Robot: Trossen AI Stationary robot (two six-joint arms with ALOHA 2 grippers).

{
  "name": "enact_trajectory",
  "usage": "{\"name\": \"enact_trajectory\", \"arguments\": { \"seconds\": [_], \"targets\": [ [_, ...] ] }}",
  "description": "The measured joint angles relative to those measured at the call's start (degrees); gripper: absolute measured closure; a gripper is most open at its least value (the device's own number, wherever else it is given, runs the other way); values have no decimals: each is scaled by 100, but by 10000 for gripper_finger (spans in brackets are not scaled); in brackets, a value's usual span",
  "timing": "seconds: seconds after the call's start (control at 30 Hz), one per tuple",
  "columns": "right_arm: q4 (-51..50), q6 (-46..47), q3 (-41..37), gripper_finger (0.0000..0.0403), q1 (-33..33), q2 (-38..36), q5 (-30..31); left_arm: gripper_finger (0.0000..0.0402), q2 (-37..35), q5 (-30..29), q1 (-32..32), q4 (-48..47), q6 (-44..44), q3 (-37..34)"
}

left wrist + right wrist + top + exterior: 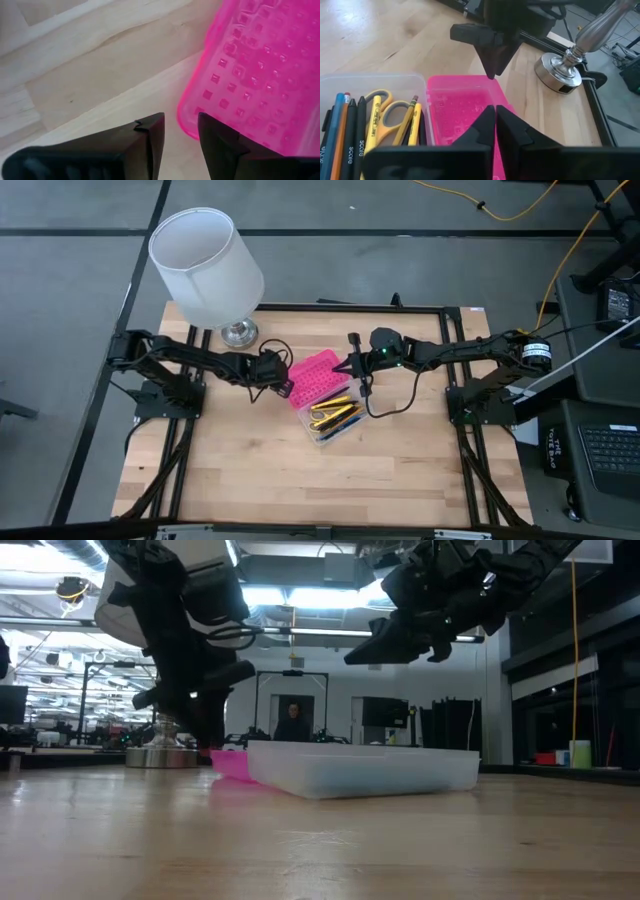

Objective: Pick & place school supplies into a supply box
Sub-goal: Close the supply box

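The open fingers of my left gripper barely reach over the pink lid's rounded corner, so they should move farther in and grip the lid's side edge (197, 75) before they raise it.
The supply box lies open near the table's middle. Its pink ribbed lid (315, 375) is folded back flat on the wood toward the far left. Its clear base (340, 425) holds the school supplies: pens, pencils and yellow-handled scissors (382, 112). My left gripper (180, 137) is open, slanting down at the lid's left end, with one finger over the lid and one over bare wood. My right gripper (496, 125) is shut and empty, hanging well above the lid's right side (365, 655). My left gripper stands astride the pink lid's rounded outer edge (186, 122), coming from the table's left and slanting down. Whether either finger touches the lid, I cannot tell. The lid lies flat on the table.
A lamp with a white shade (205, 265) and a metal foot (238, 332) stands at the table's far left, close behind my left arm. Black cables hang from both arms. Bare wood stretches across the near half of the table (300, 480).
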Motion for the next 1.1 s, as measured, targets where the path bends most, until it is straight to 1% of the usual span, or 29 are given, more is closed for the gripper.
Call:
{"name": "enact_trajectory", "arguments": {
  "seconds": [0.2, 0.43, 0.53, 0.83, 1.1],
  "targets": [
    [30, 0, 0, 378, 0, 0, 1, 291, 147, 46, 105, 23, 127, -4],
    [39, 0, 0, 391, 0, 0, 2, 292, 179, 68, 103, 365, 594, -4],
    [39, 0, 0, 394, 0, -1, 2, 295, 179, 72, 103, 387, 653, -4],
    [47, 0, 0, 378, 0, 0, 2, 318, 247, 75, 103, 374, 1110, -4],
    [104, 0, 0, 389, 0, 0, 2, 347, 514, 46, 103, 437, 1404, -4]
  ]
}}
